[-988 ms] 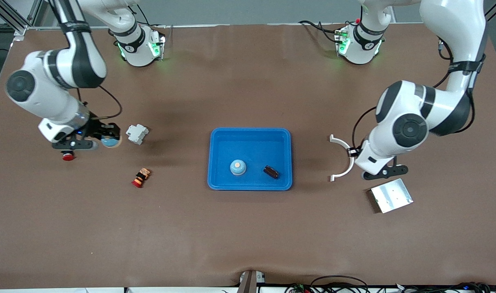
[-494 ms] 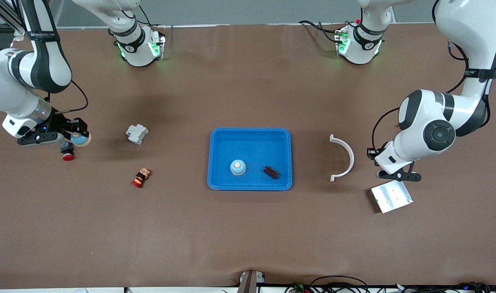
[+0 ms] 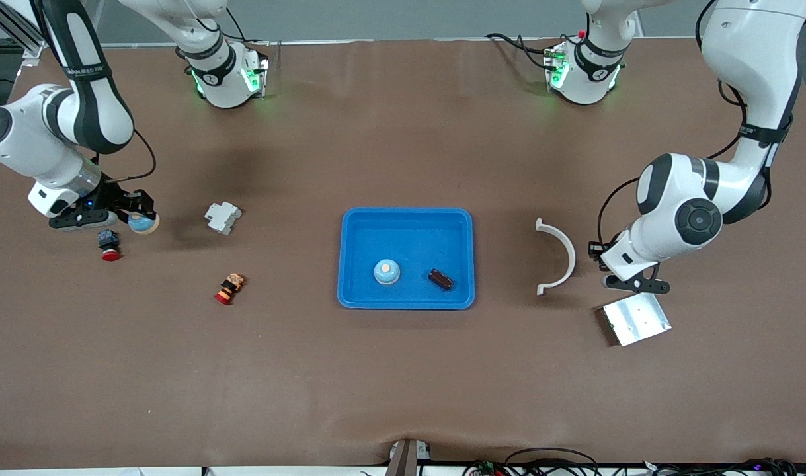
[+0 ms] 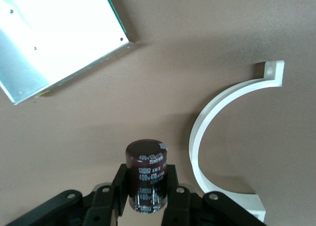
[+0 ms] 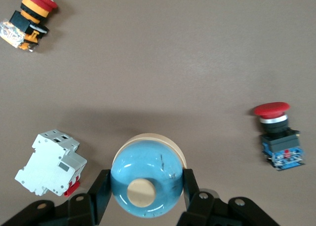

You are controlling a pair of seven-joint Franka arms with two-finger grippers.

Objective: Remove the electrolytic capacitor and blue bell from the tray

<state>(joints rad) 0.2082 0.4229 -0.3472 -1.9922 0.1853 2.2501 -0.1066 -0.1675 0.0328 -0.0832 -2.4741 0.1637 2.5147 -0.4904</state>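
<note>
I will let go of the capacitor with my left gripper on the bare table (image 3: pixel 592 255) (image 4: pixel 147 146) just outside the curve of the white bracket.
My right gripper (image 3: pixel 140 215) is shut on a blue bell (image 5: pixel 147 180) with a cream button, low over the table beside a red push button (image 3: pixel 110 246). The held bell (image 3: pixel 143 223) also shows in the front view. My left gripper (image 4: pixel 146 179) is shut on a dark maroon capacitor (image 4: pixel 145 172), held on its side over bare table between a white curved bracket (image 4: pixel 212 132) and a metal plate (image 4: pixel 54 38). In the front view the left gripper (image 3: pixel 600 251) is beside the bracket (image 3: pixel 561 254). A blue tray (image 3: pixel 409 235) in the middle holds another bell (image 3: pixel 387 272) and another capacitor (image 3: pixel 440 279).
A white circuit breaker (image 3: pixel 222 216) and a red and yellow button (image 3: pixel 229 289) lie between the right gripper and the tray. The metal plate (image 3: pixel 635 318) lies nearer the front camera than the left gripper.
Both arms swung outward from the tray toward their own ends of the table, then came back slightly. The bell and the capacitor stayed gripped.
</note>
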